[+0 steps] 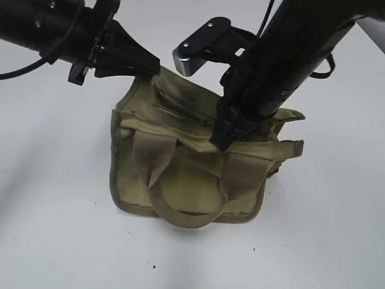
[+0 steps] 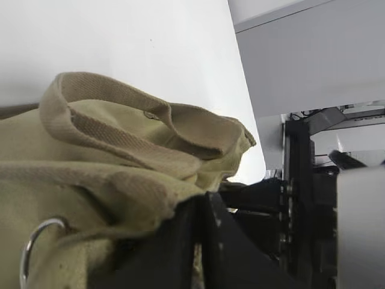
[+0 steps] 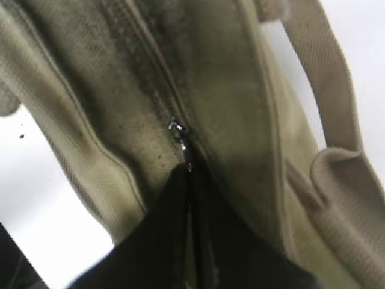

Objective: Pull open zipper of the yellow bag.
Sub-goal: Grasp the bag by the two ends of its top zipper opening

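Note:
My right gripper needs to let go of the silver pull tab at the zipper's end point(image 1: 280, 127) farthest from my left gripper.
The khaki bag point(image 1: 198, 180) stands upright mid-table, with the zipper point(image 1: 180, 114) running along its top. My left gripper point(image 1: 153, 67) is shut on the bag's back-left top edge. In the left wrist view its fingers point(image 2: 180, 241) pinch the fabric of the bag point(image 2: 90, 156). My right gripper point(image 1: 218, 143) is shut on the zipper's pull, partway along the zipper. Seen from the right wrist, the zipper point(image 3: 150, 66) leads to a small silver pull tab point(image 3: 180, 139), and the right gripper point(image 3: 189, 171) is shut on the tab's near end.
The bag's front webbing handle point(image 1: 180, 214) droops toward me over the white table point(image 1: 60, 229). A metal ring point(image 2: 33, 244) hangs on the bag near the left fingers. A dark machine frame point(image 2: 301, 180) stands past the table edge.

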